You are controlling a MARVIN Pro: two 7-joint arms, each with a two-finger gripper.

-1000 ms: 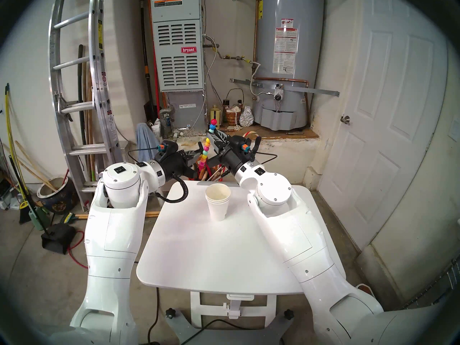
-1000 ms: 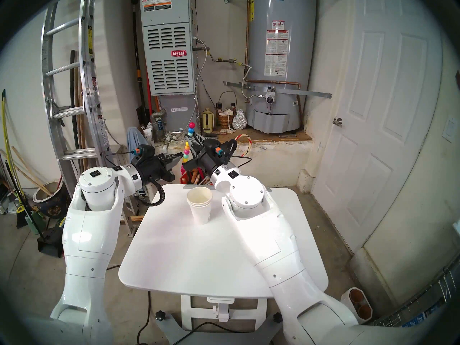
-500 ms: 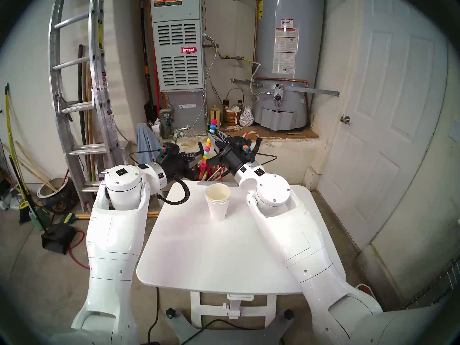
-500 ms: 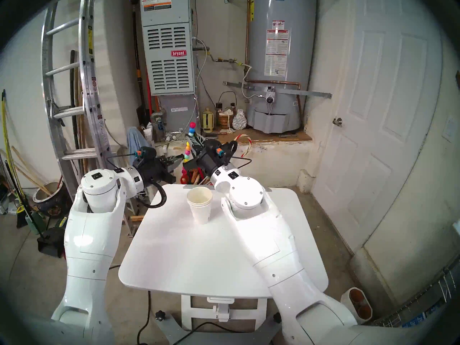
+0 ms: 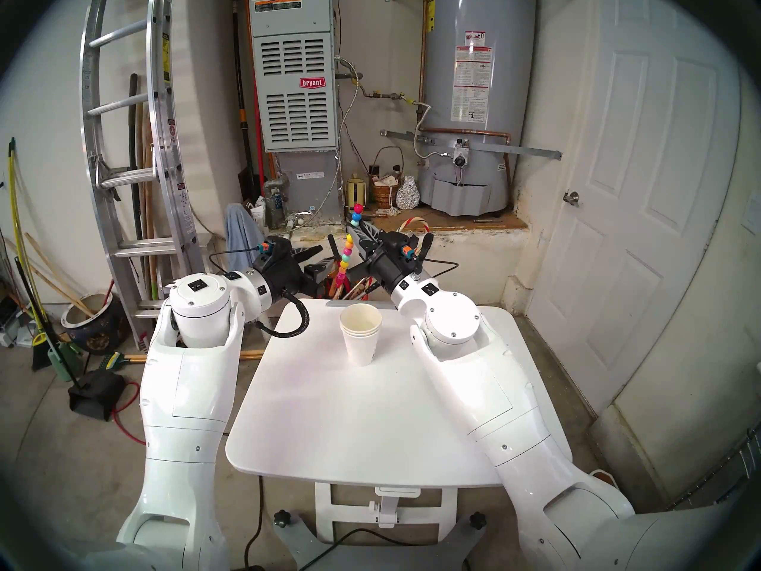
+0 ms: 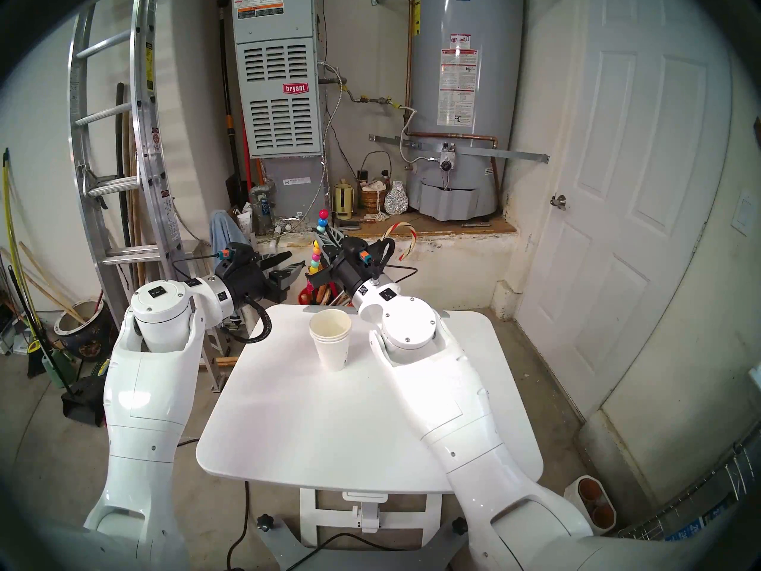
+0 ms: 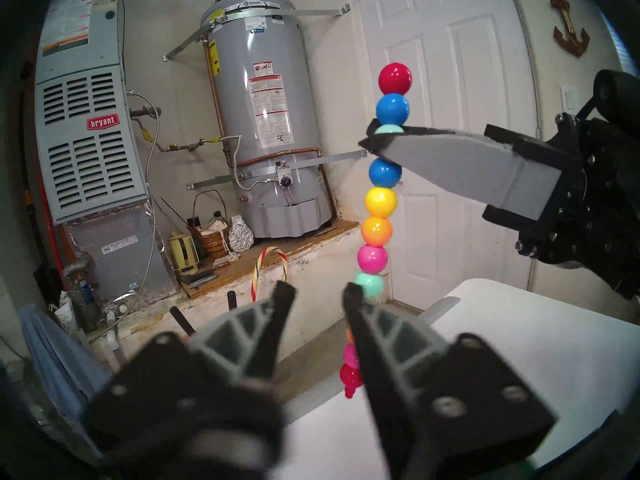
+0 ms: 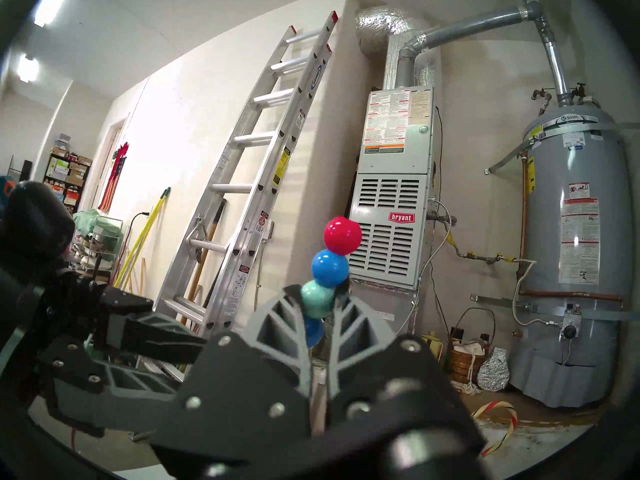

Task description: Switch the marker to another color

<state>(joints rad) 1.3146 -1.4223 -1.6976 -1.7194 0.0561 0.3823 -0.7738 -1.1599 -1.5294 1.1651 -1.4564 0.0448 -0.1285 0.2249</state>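
The lower half of the marker is behind one finger of the robot's left gripper, so that left gripper should open wider and close around the lower teal ball [image 7: 369,285] before it pulls.
The marker [image 5: 348,244], a slim stick of glossy balls with red on top, hangs nearly upright beyond the table's far edge. My right gripper [image 5: 355,225] is shut on a teal ball near its top, seen close in the right wrist view [image 8: 317,301]. The marker also shows in the head right view [image 6: 318,248] and the left wrist view [image 7: 376,230]. My left gripper [image 5: 319,256] is open, just left of the marker's lower half. In the left wrist view the left gripper [image 7: 318,290] holds nothing, and the marker passes behind one finger [image 7: 360,316].
A stack of paper cups [image 5: 361,335] stands on the white table [image 5: 370,426] near its far edge. A container of tools [image 5: 354,288] sits just behind the table. A red-and-white candy cane [image 5: 415,220], a ladder [image 5: 136,145], a furnace and a water heater stand behind.
My left gripper, earlier closed around the marker's lower part, has opened and drawn back a little to the left. My right gripper has shifted the marker slightly right and down.
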